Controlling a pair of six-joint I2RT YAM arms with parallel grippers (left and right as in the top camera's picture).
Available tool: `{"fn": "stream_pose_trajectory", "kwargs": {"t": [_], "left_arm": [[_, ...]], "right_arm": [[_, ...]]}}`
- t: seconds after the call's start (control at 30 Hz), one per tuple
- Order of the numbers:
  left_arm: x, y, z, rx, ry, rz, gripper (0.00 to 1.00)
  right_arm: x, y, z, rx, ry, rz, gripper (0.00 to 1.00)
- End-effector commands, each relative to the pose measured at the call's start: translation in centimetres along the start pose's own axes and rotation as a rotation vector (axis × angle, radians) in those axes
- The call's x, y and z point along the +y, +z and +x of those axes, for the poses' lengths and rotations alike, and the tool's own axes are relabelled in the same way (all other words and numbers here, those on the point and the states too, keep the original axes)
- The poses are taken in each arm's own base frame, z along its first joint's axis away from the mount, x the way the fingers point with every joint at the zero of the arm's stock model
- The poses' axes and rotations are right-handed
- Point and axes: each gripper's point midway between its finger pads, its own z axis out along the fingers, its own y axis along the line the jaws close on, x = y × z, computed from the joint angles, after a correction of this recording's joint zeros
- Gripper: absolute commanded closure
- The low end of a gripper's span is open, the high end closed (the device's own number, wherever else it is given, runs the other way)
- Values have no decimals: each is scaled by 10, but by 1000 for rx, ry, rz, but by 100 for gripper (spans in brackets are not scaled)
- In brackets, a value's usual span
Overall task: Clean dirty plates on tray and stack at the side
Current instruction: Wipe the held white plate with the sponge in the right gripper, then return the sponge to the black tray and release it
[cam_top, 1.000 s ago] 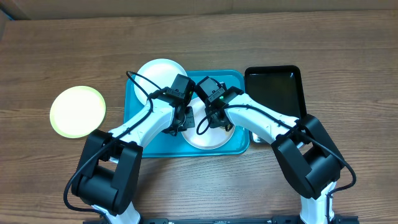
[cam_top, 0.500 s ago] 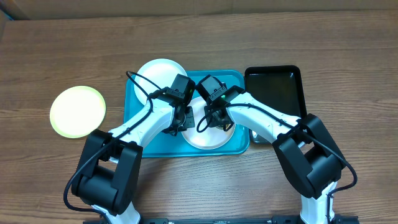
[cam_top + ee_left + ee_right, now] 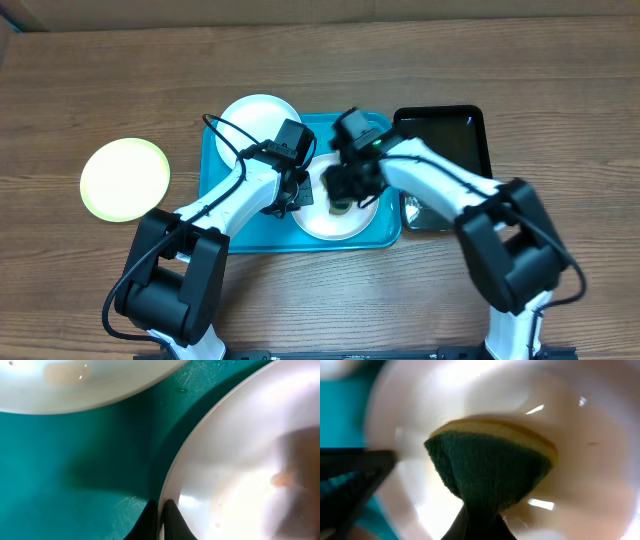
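Note:
I will let go of the green and yellow sponge, now held just above the front plate, with my right gripper, setting it on the bottom of the black rectangular basin (image 3: 457,175).
On the turquoise tray (image 3: 250,215) lie two white plates. The front plate (image 3: 335,222) has its left rim pinched by my left gripper (image 3: 300,196), whose jaws are shut on that rim (image 3: 161,517). A small orange smear (image 3: 282,479) marks this plate (image 3: 240,475). My right gripper (image 3: 343,192) is shut on a green and yellow sponge (image 3: 490,470) just above the same plate (image 3: 580,420). The second white plate (image 3: 258,120) sits at the tray's back left and shows a brownish smear (image 3: 62,372). A plate with a yellow-green rim (image 3: 125,178) lies on the table to the left.
A black rectangular basin (image 3: 440,140) stands right of the tray, under the right arm. The left arm's black cable (image 3: 225,135) loops over the back plate. Bare wooden table (image 3: 500,60) surrounds everything.
The right arm has shifted slightly, turning the wrist, and the sponge has been lifted off the front plate. The left gripper has kept its hold on the rim.

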Motion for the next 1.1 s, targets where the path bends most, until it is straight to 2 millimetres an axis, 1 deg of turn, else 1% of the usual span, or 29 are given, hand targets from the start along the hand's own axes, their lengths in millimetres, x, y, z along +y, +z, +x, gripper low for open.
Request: {"fn": "stream_pose_trajectory", "kwargs": {"t": [0.0, 0.07, 0.17, 0.23, 0.27, 0.37, 0.43, 0.47, 0.5, 0.57, 0.6, 0.67, 0.73, 0.8, 0.9, 0.97, 1.0, 1.03, 1.07], "left_arm": [[6, 3, 8, 15, 2, -34, 96], [6, 3, 8, 14, 2, -33, 96], [6, 3, 7, 12, 2, -32, 96], [6, 3, 8, 13, 3, -32, 96], [6, 3, 8, 13, 3, -32, 96], [6, 3, 8, 13, 3, -32, 96], [6, 3, 8, 13, 3, -32, 96], [6, 3, 8, 13, 3, -31, 96], [6, 3, 8, 13, 3, -31, 93], [5, 3, 8, 16, 3, -28, 84], [5, 3, 9, 19, 3, -23, 83], [1, 4, 11, 34, 3, -2, 81], [0, 4, 14, 44, 3, 6, 81], [0, 4, 15, 48, 3, 3, 80], [1, 4, 15, 48, 3, 3, 73], [1, 4, 15, 49, 3, 3, 72], [1, 4, 15, 50, 3, 3, 71], [1, 4, 16, 52, 3, 2, 72], [1, 4, 16, 52, 3, 1, 74]], "right_arm": [[25, -73, -24, -123, -21, -172, 96], [13, -90, -25, -138, 4, -164, 96], [-1, -106, -23, -147, -17, -148, 96], [-19, -116, -25, -163, 10, -121, 96], [-31, -120, -27, -174, 37, -98, 96], [-79, -132, -33, -207, 134, 12, 96], [-116, -139, -31, -213, 207, 113, 96], [-127, -141, -29, -213, 229, 148, 96], [-144, -144, -27, -214, 258, 199, 96], [-169, -148, -23, -220, 295, 282, 96], [-180, -149, -21, -223, 311, 319, 96], [-193, -146, -17, -229, 329, 347, 96], [-201, -141, -14, -229, 340, 357, 96], [-205, -133, -12, -235, 338, 357, 96], [-210, -119, -8, -244, 335, 356, 96], [-214, -111, -4, -244, 334, 356, 95], [-215, -107, -2, -244, 334, 356, 94], [-217, -102, 0, -247, 333, 356, 89], [-219, -100, 1, -250, 332, 356, 83]]}}
